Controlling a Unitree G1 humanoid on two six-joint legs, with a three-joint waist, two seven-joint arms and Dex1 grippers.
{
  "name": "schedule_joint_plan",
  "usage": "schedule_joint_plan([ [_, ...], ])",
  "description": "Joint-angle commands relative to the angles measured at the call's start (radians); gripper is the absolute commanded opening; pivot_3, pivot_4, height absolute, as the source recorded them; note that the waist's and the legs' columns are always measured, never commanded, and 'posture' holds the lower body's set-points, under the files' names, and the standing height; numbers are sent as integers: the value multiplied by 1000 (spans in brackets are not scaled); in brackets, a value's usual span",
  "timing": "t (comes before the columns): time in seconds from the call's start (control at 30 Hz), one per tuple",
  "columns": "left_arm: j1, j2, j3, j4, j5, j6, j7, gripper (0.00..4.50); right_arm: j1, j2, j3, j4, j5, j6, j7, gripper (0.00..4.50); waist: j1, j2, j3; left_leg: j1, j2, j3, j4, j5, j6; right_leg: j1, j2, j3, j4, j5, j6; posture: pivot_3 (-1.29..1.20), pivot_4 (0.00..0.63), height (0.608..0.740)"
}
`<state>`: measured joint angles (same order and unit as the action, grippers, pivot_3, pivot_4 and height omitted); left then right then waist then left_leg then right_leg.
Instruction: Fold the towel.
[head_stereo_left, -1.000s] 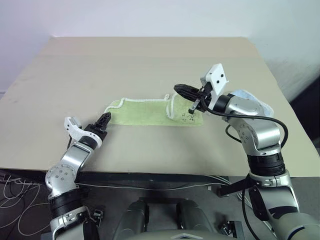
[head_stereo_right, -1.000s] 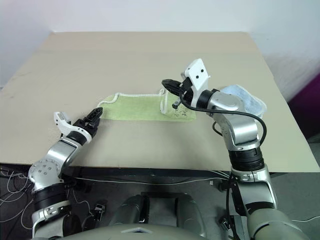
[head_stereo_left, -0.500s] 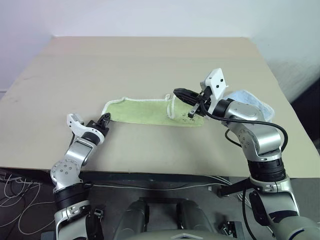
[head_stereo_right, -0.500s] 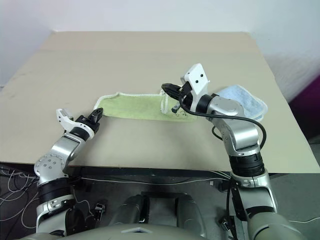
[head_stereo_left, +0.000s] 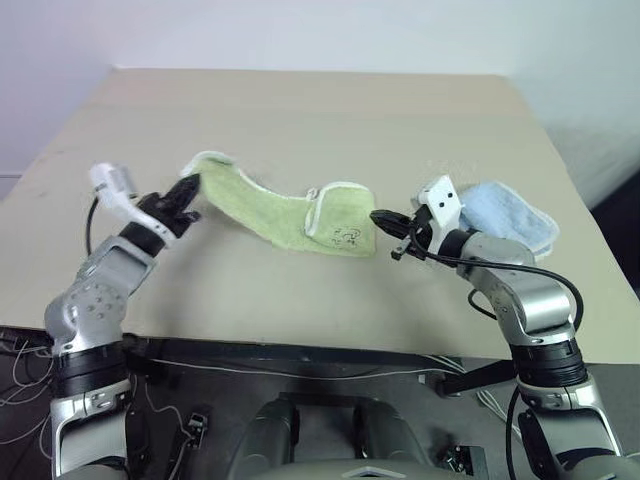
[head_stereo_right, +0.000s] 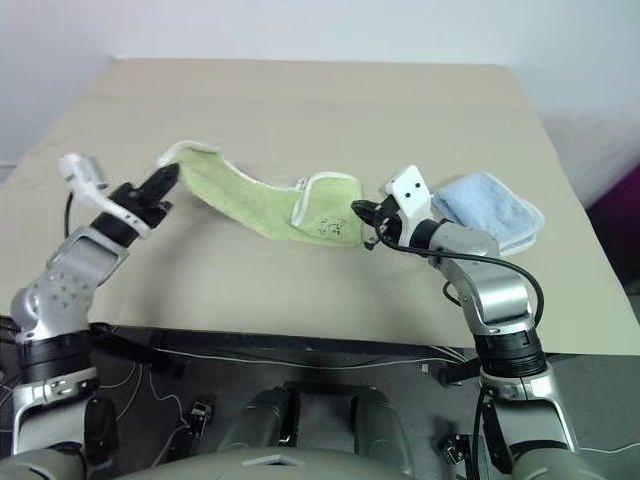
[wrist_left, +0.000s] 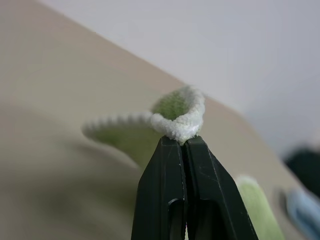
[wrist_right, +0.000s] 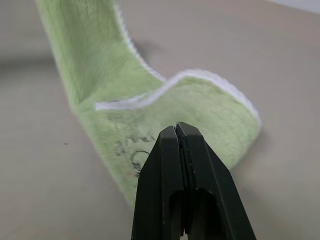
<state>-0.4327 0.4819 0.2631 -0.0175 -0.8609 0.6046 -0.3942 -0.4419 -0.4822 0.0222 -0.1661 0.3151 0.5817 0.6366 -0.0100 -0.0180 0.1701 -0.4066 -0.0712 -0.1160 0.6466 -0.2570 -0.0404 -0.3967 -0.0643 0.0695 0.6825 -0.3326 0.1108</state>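
Note:
My left gripper is going to release the towel's corner on the outer edge of the towel's embroidered end (head_stereo_left: 369, 237).
The light green towel (head_stereo_left: 270, 210) with white trim hangs in a sagging band from my left gripper, its right part resting on the tan table (head_stereo_left: 320, 110). My left gripper (head_stereo_left: 190, 185) is raised at the left and shut on the towel's left corner; the white trim (wrist_left: 182, 122) bulges out of its closed fingers. My right gripper (head_stereo_left: 380, 216) is low at the right and shut above the towel's curled right end. There the embroidered motif (head_stereo_left: 345, 237) faces me. The closed fingertips (wrist_right: 170, 137) sit over the green cloth and hold nothing.
A folded light blue cloth (head_stereo_left: 505, 215) lies on the table just behind my right wrist. The table's front edge (head_stereo_left: 300, 345) runs below both arms. Bare tabletop stretches beyond the towel to the far edge.
My left gripper shut on the towel's left corner and lifted it off the table. My right gripper sank and drifted right. The towel now hangs curved.

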Motion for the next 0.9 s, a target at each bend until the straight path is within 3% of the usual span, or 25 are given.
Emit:
schedule_joint_plan([
  [0.03, -61, 12, -206, -32, 186, -56, -105, 7, -2, -2, -37, -7, -5, -26, -23, 0, -1, 0, 0, 0, 0, 0, 0, 0, 0, 0, 0, 0, 0, 0, 0, 0, 150, 740],
  [0.2, -172, -62, -477, 35, 442, -148, -173, 7, 8, 0, -55, 0, -10, -35, -57, 0, -5, 0, 0, 0, 0, 0, -1, 0, 0, -1, 0, 1, -1, 0, 0, 0, 150, 740],
  [0.37, -253, -161, -601, 136, 596, -195, -189, 7, 26, -2, -78, -12, -11, -37, -81, 0, -6, 0, 0, -1, 0, 0, -1, 0, 0, -1, 0, 0, -1, 0, 0, 0, 150, 740],
  [0.6, -298, -260, -624, 219, 671, -242, -229, 7, 48, 1, -79, -38, -10, -28, -98, 0, -3, 0, 1, -1, 0, 0, -1, 0, 0, -2, 1, 0, 0, 0, 0, 0, 150, 740],
  [0.83, -253, -274, -662, 203, 718, -232, -295, 7, 28, 1, -81, -43, -5, -6, -112, 0, -6, 0, 1, -1, 0, 0, 0, 0, 0, -1, 1, 0, 0, 0, 0, 0, 150, 740],
  [0.9, -248, -273, -652, 205, 726, -222, -294, 451, 25, 2, -79, -46, -6, -3, -115, 0, -4, 0, 1, -1, 0, 0, 0, 0, 1, -1, 1, 0, 0, 0, 0, 0, 150, 740],
])
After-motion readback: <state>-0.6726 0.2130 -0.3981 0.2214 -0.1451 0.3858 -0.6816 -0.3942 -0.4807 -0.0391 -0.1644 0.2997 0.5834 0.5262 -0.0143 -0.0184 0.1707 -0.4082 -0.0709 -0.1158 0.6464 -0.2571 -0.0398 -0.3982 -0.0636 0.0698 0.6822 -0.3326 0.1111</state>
